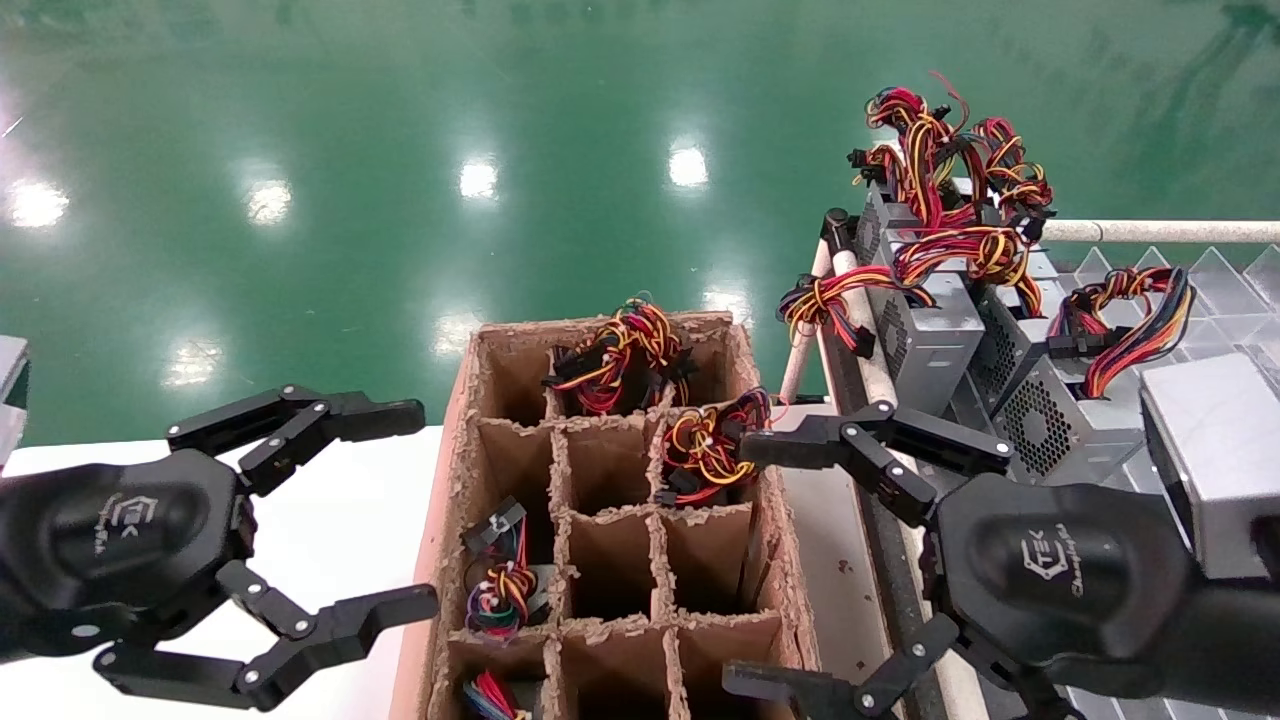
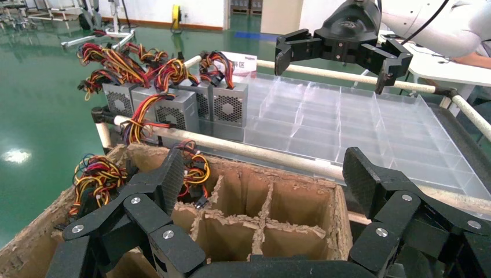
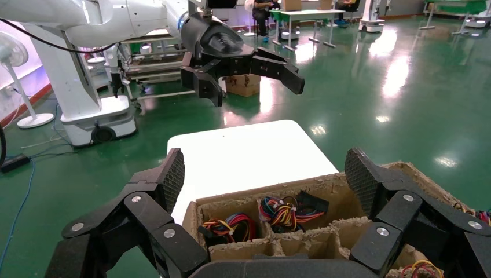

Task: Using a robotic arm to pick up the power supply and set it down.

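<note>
The wire bundle [image 1: 708, 451] [image 3: 421, 270] of the power supply is inside the cardboard box, in the cell along the rack side, and my right gripper needs to close on it.
The power supply [image 1: 1050, 425], a grey box with honeycomb vent holes, lies on the rack at the right. Its looped bundle of yellow, red, orange, blue and black wires [image 1: 1135, 320] trails behind it. My right gripper [image 1: 740, 565] hangs open to the left of it, over the right edge of the cardboard box [image 1: 455, 450], holding nothing. The right wrist view shows its jaws [image 3: 266, 174] wide apart above cells with wire bundles. My left gripper [image 1: 425, 505] is open and empty over the white table [image 1: 340, 500], beside the box's left wall.
Several similar grey boxes with red and yellow wires [image 1: 925, 335] stand behind on the rack, next to a clear compartment tray [image 2: 347, 121] and a white pipe rail [image 1: 860, 330]. Some divider cells hold wire bundles [image 1: 705, 445]. Green floor lies beyond.
</note>
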You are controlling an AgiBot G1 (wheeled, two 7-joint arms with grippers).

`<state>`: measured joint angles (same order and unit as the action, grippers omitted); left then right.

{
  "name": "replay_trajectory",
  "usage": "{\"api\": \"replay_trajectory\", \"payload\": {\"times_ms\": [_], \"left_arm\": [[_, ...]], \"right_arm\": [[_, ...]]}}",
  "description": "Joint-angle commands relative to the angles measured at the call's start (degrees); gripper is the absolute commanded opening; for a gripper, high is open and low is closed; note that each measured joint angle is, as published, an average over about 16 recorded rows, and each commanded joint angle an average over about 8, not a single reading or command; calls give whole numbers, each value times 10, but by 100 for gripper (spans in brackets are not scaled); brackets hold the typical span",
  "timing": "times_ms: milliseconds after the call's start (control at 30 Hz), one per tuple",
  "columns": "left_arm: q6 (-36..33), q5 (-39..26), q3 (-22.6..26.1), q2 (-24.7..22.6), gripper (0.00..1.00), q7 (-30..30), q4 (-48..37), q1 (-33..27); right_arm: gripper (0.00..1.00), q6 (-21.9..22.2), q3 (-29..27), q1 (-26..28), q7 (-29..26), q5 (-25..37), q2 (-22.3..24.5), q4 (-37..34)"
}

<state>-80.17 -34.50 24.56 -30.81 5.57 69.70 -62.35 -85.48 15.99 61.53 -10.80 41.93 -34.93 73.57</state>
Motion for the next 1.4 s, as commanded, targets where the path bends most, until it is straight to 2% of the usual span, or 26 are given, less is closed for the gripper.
{"api": "replay_trajectory", "payload": {"times_ms": [33,333,367,600,633,767,867,967,1200,1400], "left_arm": [[0,0,0,0,100,0,0,0],[0,0,0,0,100,0,0,0],[0,0,0,0,93,0,0,0],[0,0,0,0,6,0,0,0],[0,0,0,0,0,0,0,0],[0,0,0,0,0,0,0,0],[0,0,0,0,0,0,0,0],[0,0,0,0,0,0,0,0],[0,0,0,0,0,0,0,0],[0,0,0,0,0,0,0,0]], "right_arm": [[100,0,0,0,0,0,0,0],[100,0,0,0,0,0,0,0],[100,0,0,0,0,0,0,0],[100,0,0,0,0,0,0,0],[100,0,0,0,0,1,0,0],[100,7,3,7,3,17,2,5],[100,26,11,25,5,58,0,14],[100,56,29,55,3,120,-13,23],[100,118,85,132,-17,265,-77,22],[100,162,121,175,-33,371,-115,21]]}}
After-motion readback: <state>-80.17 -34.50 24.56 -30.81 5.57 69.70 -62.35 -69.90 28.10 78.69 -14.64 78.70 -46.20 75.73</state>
